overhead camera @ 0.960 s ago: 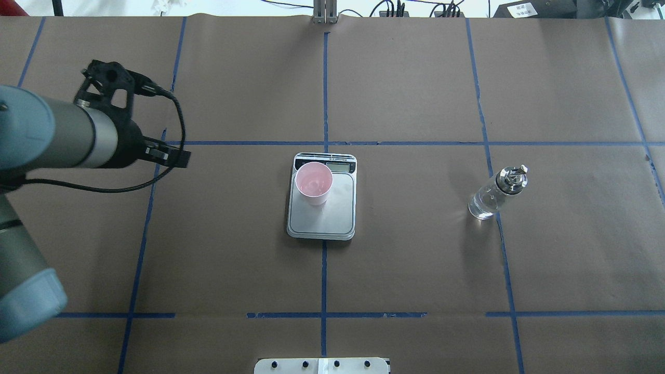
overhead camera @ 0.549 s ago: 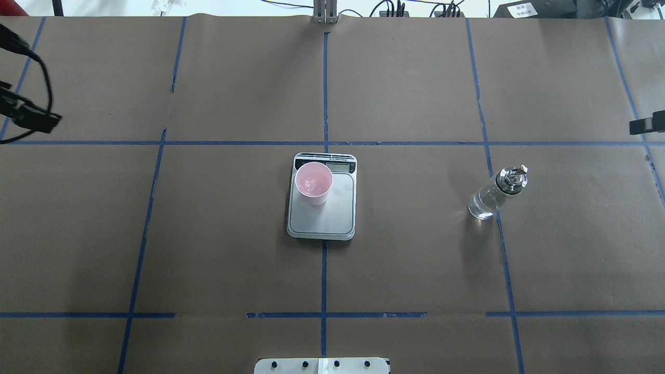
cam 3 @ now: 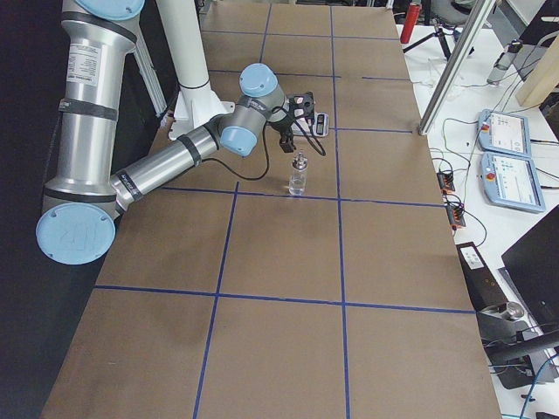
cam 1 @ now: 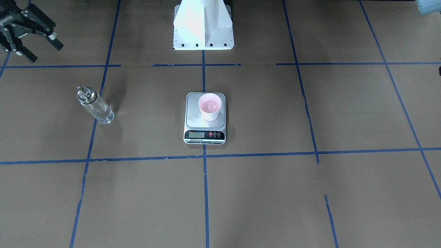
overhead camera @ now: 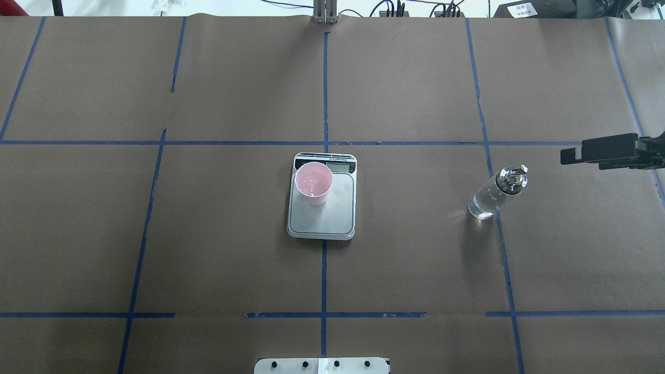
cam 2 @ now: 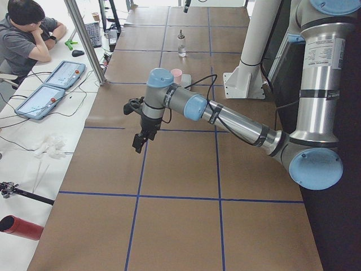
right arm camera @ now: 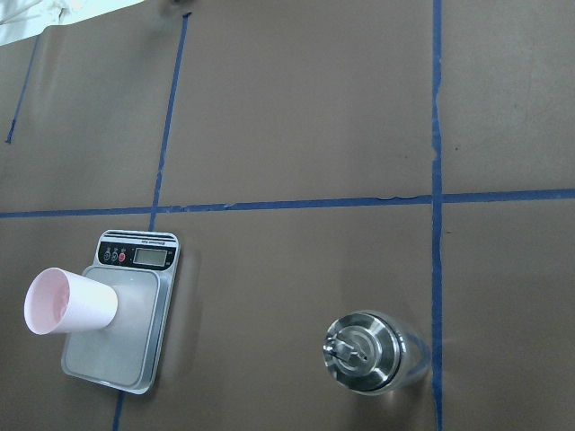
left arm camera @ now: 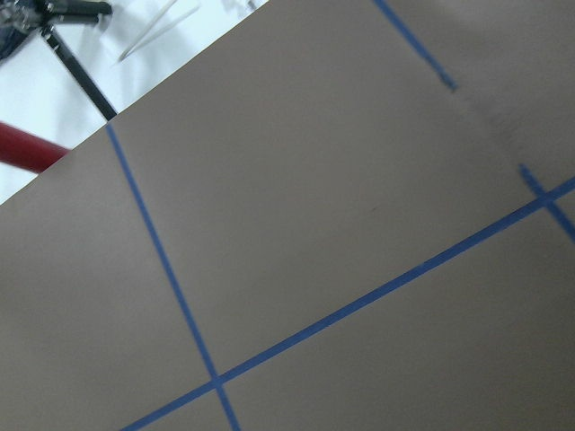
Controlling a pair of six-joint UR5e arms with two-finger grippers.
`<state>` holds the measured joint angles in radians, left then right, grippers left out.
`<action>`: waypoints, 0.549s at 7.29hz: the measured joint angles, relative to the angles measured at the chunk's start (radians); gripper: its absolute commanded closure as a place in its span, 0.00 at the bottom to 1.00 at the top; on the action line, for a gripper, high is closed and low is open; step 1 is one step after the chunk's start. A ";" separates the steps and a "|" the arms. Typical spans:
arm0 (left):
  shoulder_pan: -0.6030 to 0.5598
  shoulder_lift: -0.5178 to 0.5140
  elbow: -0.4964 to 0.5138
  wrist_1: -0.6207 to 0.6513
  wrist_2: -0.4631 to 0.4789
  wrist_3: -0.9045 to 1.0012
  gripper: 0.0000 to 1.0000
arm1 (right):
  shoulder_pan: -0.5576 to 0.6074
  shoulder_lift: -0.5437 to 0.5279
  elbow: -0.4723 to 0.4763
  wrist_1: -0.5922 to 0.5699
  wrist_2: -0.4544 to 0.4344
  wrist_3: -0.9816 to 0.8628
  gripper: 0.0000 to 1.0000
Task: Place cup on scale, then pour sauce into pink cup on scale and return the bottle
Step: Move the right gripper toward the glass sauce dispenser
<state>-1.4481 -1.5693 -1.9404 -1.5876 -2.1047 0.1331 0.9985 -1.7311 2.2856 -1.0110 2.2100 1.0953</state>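
Note:
The bottle has a silver collar, and my right gripper needs to close on the clear body [cam 1: 99, 108] [right arm camera: 411, 352] of the bottle just below that collar.
The pale pink cup [overhead camera: 314, 183] stands upright on the far left part of the scale [overhead camera: 327, 221]; both also show in the front view as cup [cam 1: 210, 106] and scale [cam 1: 191, 117]. To the right, the clear bottle [overhead camera: 496, 193] with a silver collar stands upright on the paper. My right gripper [cam 1: 43, 51] hangs open and empty, back and to the right of the bottle [cam 1: 95, 105]. From the right wrist I look down on the bottle [right arm camera: 370, 352] and cup [right arm camera: 67, 301]. My left gripper [cam 2: 139, 142] shows in the left side view, hanging open and empty.
Brown paper with blue tape lines covers the table. The white robot base [cam 1: 203, 27] stands at the near edge behind the scale. A person [cam 2: 28, 34] sits at a side table with tablets [cam 2: 53, 93] beyond the far edge. A red cylinder [cam 2: 20, 227] lies there too.
My left arm has pulled back to the left, out of the overhead view. My right gripper has come in from the right edge toward the bottle. Cup, scale and bottle have not moved.

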 measured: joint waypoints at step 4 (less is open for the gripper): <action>-0.085 0.139 0.077 0.010 -0.229 0.071 0.00 | -0.353 -0.147 0.053 0.003 -0.464 0.040 0.00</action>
<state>-1.5331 -1.4299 -1.8636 -1.5776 -2.3332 0.2038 0.6458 -1.8776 2.3391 -1.0078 1.7461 1.1354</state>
